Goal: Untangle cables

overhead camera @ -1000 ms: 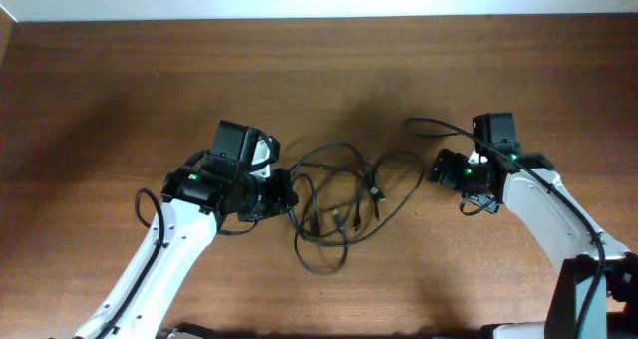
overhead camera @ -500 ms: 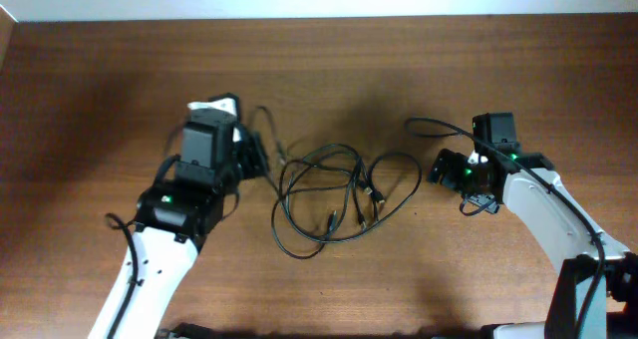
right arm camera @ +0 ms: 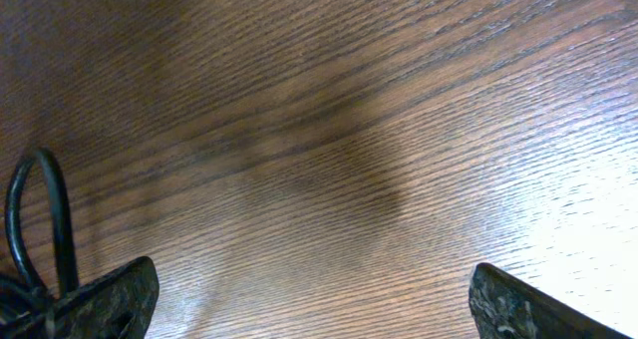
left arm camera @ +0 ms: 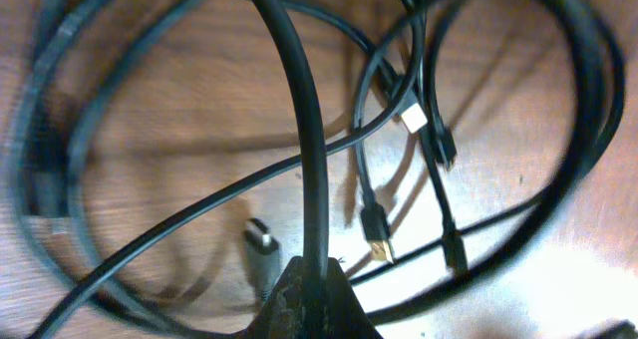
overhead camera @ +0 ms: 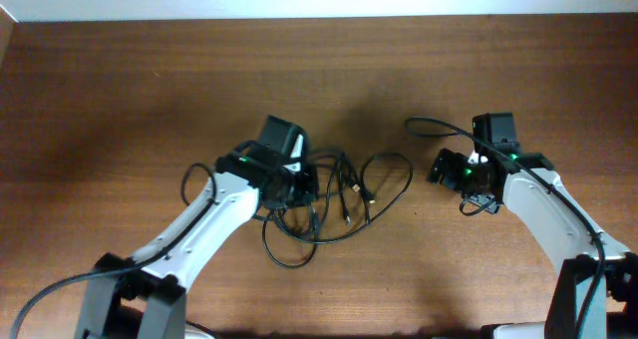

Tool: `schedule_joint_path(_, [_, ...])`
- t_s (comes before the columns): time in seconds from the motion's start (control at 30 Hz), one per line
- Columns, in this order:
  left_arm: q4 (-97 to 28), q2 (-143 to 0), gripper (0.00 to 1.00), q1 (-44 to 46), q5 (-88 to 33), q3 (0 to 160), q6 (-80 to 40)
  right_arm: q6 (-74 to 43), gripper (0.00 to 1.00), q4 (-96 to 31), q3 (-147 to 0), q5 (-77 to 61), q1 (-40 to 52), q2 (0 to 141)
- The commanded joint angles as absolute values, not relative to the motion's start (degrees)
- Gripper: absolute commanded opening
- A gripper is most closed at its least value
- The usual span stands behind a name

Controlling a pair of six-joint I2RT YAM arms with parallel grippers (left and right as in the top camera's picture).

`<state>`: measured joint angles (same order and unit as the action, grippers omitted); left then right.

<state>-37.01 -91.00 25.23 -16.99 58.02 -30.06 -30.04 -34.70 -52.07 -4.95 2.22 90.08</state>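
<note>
My left gripper's cord crosses the other cords' loops; I need to open, take cords nearer the plugs (overhead camera: pixel 356 186), and lift them for my right gripper.
The cables (overhead camera: pixel 344 194) are thin black cords lying in a loose overlapping tangle at the table's middle. In the left wrist view their loops (left arm camera: pixel 469 130) cross the wood, with a silvery-white plug (left arm camera: pixel 412 117) and a gold-tipped plug (left arm camera: pixel 379 247) showing. My left gripper (overhead camera: pixel 305 186) is at the tangle's left edge. Its jaws (left arm camera: pixel 317 297) are shut on one black cord that runs up from between them. My right gripper (overhead camera: pixel 440 169) sits right of the tangle, apart from it. Its fingers (right arm camera: pixel 309 314) are wide open over bare wood with nothing between them.
A thicker black robot wire (overhead camera: pixel 429 125) arcs behind the right arm and loops at the left of the right wrist view (right arm camera: pixel 40 219). Another thick wire loops beside the left arm (overhead camera: pixel 191 184). The table's far edge (overhead camera: pixel 319 20) meets a white wall.
My left arm moved down and a little right, at the tangle's left edge. The cable loops bunched and shifted with it. The right arm has not moved.
</note>
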Motion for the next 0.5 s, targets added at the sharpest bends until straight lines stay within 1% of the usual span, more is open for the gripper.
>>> schedule_joint_path(0.0, [-37.1, -91.5, 0.00, 27.7, -20.6, 58.3, -30.2, -30.5, 0.99, -34.7, -52.3, -4.2, 1.8, 90.1])
schedule_joint_path(0.1, [-37.1, -89.6, 0.00, 27.7, -23.6, 58.5, -30.2, -30.5, 0.99, -34.7, -52.3, -4.2, 1.8, 90.1])
schedule_joint_path(0.3, [-34.6, -81.1, 0.00, 27.8, -23.8, 58.5, -30.3, -30.5, 0.98, -34.7, -52.3, -4.2, 1.8, 90.1])
schedule_joint_path(0.37, [-30.2, -80.8, 0.00, 29.9, -23.6, 58.5, -32.4, -30.5, 0.99, -34.7, -52.3, -4.2, 1.8, 90.1])
schedule_joint_path(0.47, [-24.8, -80.8, 0.00, 34.6, -18.4, 58.5, -33.3, -30.5, 0.98, -34.7, -52.3, -4.2, 1.8, 90.1])
